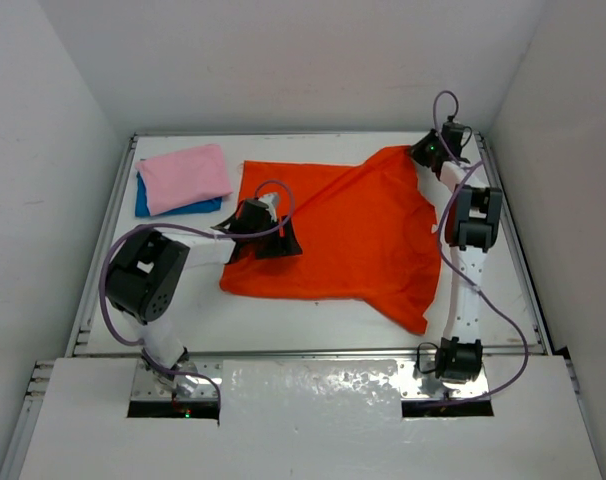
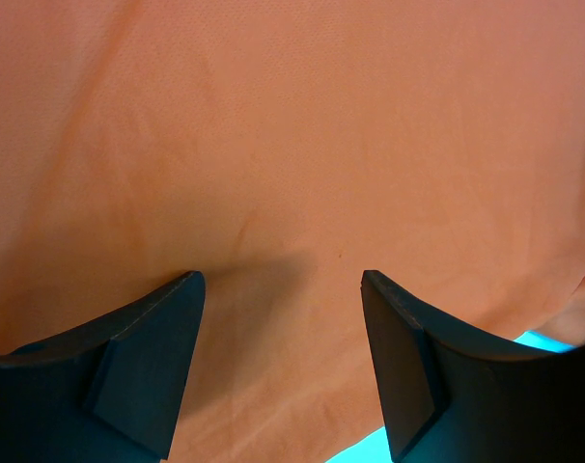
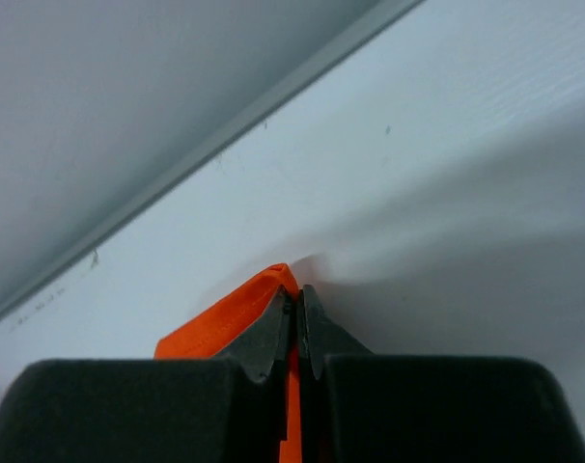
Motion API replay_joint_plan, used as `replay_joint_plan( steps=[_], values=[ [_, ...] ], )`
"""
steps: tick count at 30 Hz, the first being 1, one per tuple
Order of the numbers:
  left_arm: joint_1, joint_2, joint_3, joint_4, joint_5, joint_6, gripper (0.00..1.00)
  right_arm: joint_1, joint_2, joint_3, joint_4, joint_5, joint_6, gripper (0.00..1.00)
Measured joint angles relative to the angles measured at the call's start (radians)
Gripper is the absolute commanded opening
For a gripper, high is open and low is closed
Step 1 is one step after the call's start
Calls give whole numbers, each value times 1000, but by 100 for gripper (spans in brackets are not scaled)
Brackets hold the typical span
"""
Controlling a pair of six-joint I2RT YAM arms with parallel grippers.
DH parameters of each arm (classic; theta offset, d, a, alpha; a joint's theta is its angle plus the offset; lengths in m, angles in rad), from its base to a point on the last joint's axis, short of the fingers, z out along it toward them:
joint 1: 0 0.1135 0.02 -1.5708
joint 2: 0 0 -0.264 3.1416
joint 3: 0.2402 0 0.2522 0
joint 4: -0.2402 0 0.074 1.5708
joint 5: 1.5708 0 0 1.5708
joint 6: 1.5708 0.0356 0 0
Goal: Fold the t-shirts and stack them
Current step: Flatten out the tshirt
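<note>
I should next close my left gripper on the orange-red t-shirt's near hem corner (image 1: pixel 224 286), away from the sleeves.
The orange-red t-shirt (image 1: pixel 353 235) lies spread across the middle of the table. My right gripper (image 1: pixel 425 152) is shut on the shirt's far right corner (image 3: pixel 236 316) near the back rail and holds it pinched between the jaws. My left gripper (image 1: pixel 273 238) is open over the shirt's left part; in the left wrist view the orange cloth (image 2: pixel 292 145) fills the frame between the two spread fingers (image 2: pixel 148 357). The folded pink t-shirt (image 1: pixel 185 177) lies on the blue t-shirt (image 1: pixel 155 207) at the back left.
A raised metal rail (image 1: pixel 283 134) runs along the back of the white table (image 1: pixel 313 320), with side rails left and right. Grey walls close in on three sides. The right arm (image 1: pixel 471 225) stretches along the right edge.
</note>
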Motion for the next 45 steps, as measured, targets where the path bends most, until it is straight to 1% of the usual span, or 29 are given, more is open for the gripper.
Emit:
replay_joint_plan(
  steps=[2, 5, 7, 8, 9, 12, 13, 15, 17, 18, 19, 22, 25, 30, 31, 33, 35, 36, 38, 39, 42, 45],
  values=[
    [0, 4, 0, 11, -1, 3, 65, -10, 1, 0, 27, 7, 19, 0],
    [0, 6, 0, 19, -1, 6, 65, -29, 18, 33, 61, 4, 49, 5],
    [0, 6, 1, 19, -1, 9, 65, -40, 52, 86, 90, -10, 72, 23],
    [0, 6, 3, 17, -1, 12, 65, -45, 65, 102, 107, -18, 81, 34],
    [0, 6, 6, 11, -2, 15, 65, -50, 76, 110, 123, -29, 87, 50],
    [0, 6, 30, -34, -6, 24, 65, -62, 81, 110, 133, -63, 97, 69],
    [0, 6, 42, -59, -9, 25, 65, -66, 80, 107, 138, -77, 98, 71],
    [0, 5, 74, -123, -23, 31, 66, -72, 70, 85, 153, -100, 94, 72],
    [0, 5, 127, -196, -37, 40, 66, -75, 28, 18, 146, -114, 87, 71],
    [0, 4, 146, -230, -49, 48, 66, -76, -3, -22, 130, -120, 80, 70],
    [2, 2, 206, -265, -61, 56, 66, -77, -45, -65, 101, -123, 69, 69],
    [16, -23, 320, -328, -85, 75, 66, -77, -196, -184, -30, -111, 18, 67],
    [60, -84, 363, -352, -88, 80, 66, -71, -429, -332, -201, -51, -58, 60],
    [168, -165, 318, -422, -111, 111, 66, -41, -863, -609, -465, 47, -169, 53],
    [182, -168, 301, -441, -123, 123, 66, -34, -951, -692, -504, 68, -193, 48],
    [192, -170, 262, -488, -145, 146, 66, -20, -1098, -852, -579, 99, -225, 42],
    [192, -176, 218, -534, -155, 164, 66, -12, -1207, -986, -683, 124, -243, 35],
    [192, -183, 198, -554, -156, 172, 65, -11, -1248, -1043, -726, 137, -251, 34],
    [193, -210, 156, -586, -155, 182, 65, -3, -1335, -1157, -792, 164, -250, 33],
    [194, -233, 131, -603, -156, 184, 65, 7, -1411, -1231, -837, 181, -251, 35],
    [197, -281, 90, -621, -157, 184, 63, 37, -1560, -1312, -927, 201, -262, 37],
    [199, -342, 40, -632, -152, 177, 62, 58, -1685, -1356, -1001, 212, -291, 40]
  ],
)
